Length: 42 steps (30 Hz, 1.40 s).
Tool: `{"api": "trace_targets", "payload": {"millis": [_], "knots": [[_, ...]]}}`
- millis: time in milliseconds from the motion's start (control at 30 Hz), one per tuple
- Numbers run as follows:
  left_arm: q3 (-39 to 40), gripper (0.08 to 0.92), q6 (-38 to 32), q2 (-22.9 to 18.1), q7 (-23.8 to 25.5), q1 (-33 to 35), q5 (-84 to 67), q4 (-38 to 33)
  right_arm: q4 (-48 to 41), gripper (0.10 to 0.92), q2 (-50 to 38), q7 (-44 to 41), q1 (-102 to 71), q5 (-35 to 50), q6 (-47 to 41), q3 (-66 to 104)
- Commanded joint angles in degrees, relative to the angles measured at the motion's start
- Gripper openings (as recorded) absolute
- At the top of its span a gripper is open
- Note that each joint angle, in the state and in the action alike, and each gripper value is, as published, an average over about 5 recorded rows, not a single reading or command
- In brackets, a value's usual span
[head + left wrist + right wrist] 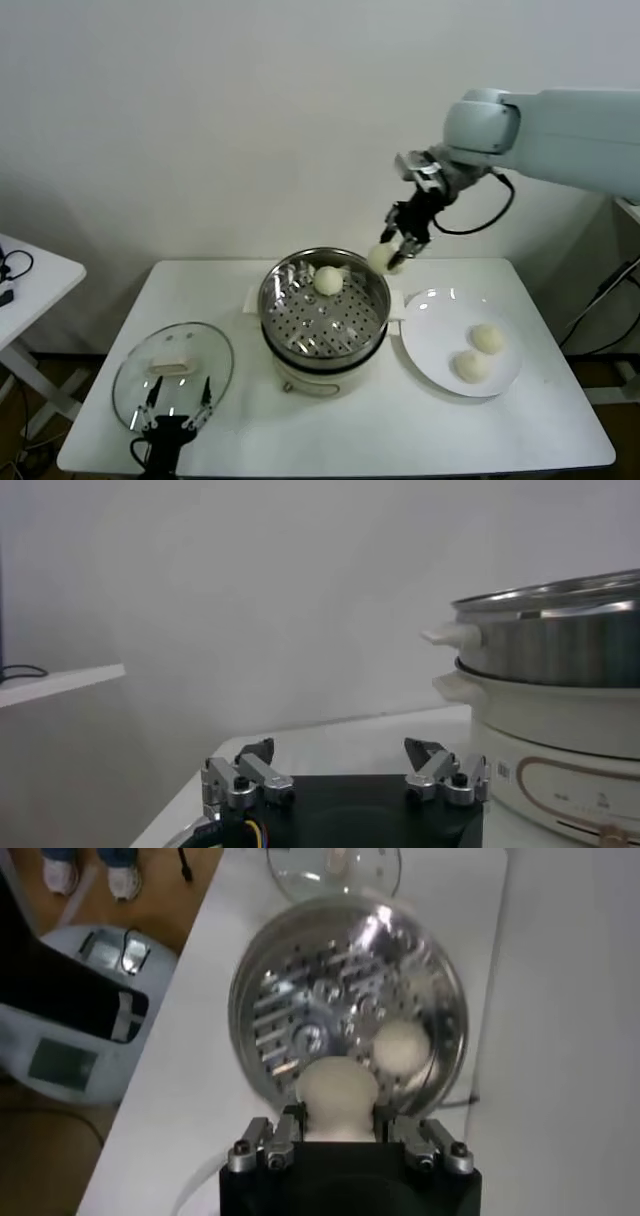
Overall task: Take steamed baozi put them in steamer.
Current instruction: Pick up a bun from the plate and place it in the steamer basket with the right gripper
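The baozi in my right gripper will be let go on the bottom of the steamer between the other baozi (293,305) (367,981) and the side of the glass lid.
The steamer (300,315) is a shiny steel basket with a perforated floor on a white pot base at the table's middle. One off-white baozi (328,280) lies inside it near the far rim, also seen in the right wrist view (400,1045). My right gripper (392,260) is shut on another baozi (338,1093) and holds it in the air just above the steamer's far right rim (440,998). Two more baozi (488,339) (471,366) lie on the white plate (430,340). My left gripper (178,410) is open and empty low at the front left.
A flat glass lid (140,385) lies on the table at the front left, under my left gripper. A second white table (30,275) stands at the far left. The steamer's side (560,650) rises close beside my left gripper (340,770).
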Motion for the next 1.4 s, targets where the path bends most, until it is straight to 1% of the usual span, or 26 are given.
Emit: {"api": "trace_targets", "payload": {"millis": [33,300,600,933,1200,1300,1400], "knots": [[-0.4,0.823,0.13,-2.8,0.07,0.21,-0.53,-0.78,-1.01,0.475,11.66,7.21,-10.89,-0.11,-6.88,8.94],[-0.62,0.823,0.27,-2.8,0.12,0.3,-0.68,-1.21,-5.91,0.475,14.04,11.05,-21.24,-6.09,-8.49,8.83],[-0.7,0.823,0.15,-2.8,0.09,0.1,-0.57,-0.63,-14.42,0.475,16.83,11.66,-28.88,-12.6,-8.18,10.88],[-0.93,0.823,0.21,-2.8,0.12,-0.68,-0.66,0.14,-19.28,0.475,19.43,11.75,-32.84,-14.71,-7.46,12.51],[-1.18,0.823,0.3,-2.8,0.15,-1.24,-0.82,0.54,-20.05,0.475,20.26,11.97,-33.32,-14.75,-7.29,12.74],[-1.14,0.823,0.37,-2.8,0.16,-1.4,-0.8,0.56,-20.42,0.51,20.02,12.77,-33.57,-14.28,-7.11,13.71],[-1.07,0.823,0.45,-2.8,0.17,-1.46,-0.74,0.59,-19.49,0.591,18.77,12.71,-32.57,-11.8,-6.9,14.58]]}}
